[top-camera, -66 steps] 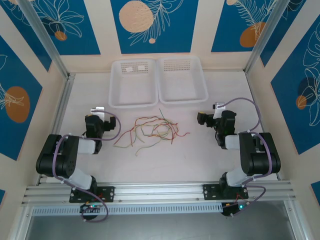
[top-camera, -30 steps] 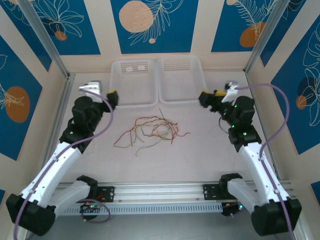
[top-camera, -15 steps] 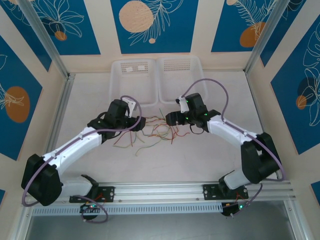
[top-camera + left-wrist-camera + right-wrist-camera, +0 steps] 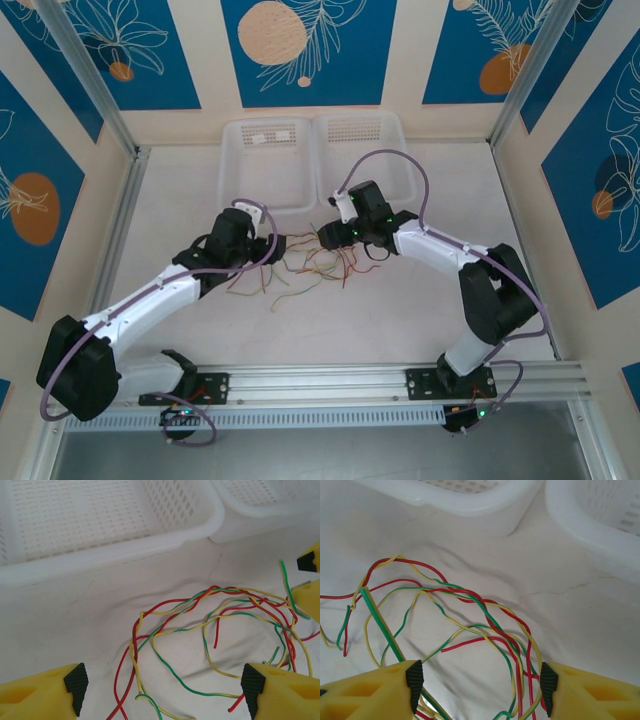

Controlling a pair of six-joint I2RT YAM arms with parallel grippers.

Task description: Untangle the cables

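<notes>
I see twisted cables below my right gripper and the green-yellow wire's end standing up beside its finger, so I should grasp that green-yellow wire (image 4: pixel 383 625) and pull it clear.
The cables (image 4: pixel 305 265) lie in a loose tangle of red and yellow-green wires on the white table, just in front of the baskets. My left gripper (image 4: pixel 272 246) hovers at the tangle's left end and is open. In the left wrist view the cables (image 4: pixel 200 630) loop between its spread fingertips (image 4: pixel 75 681), and nothing is gripped by the gripper (image 4: pixel 162 690). My right gripper (image 4: pixel 326 236) is open over the tangle's far middle. Its own view shows the cables (image 4: pixel 487 625) crossing between the fingers of that gripper (image 4: pixel 481 682), with one green-yellow wire resting against the left finger (image 4: pixel 413 679).
Two white perforated baskets (image 4: pixel 263 205) (image 4: pixel 400 190) stand side by side right behind the tangle, their rims (image 4: pixel 115 550) (image 4: pixel 470 502) close to both grippers. The right gripper's yellow fingers (image 4: pixel 307 592) show at the edge of the left wrist view.
Both arms unfolded from the table's sides and swung in over the cables. In the last half second the right gripper shifted left and the left one eased a little closer.
</notes>
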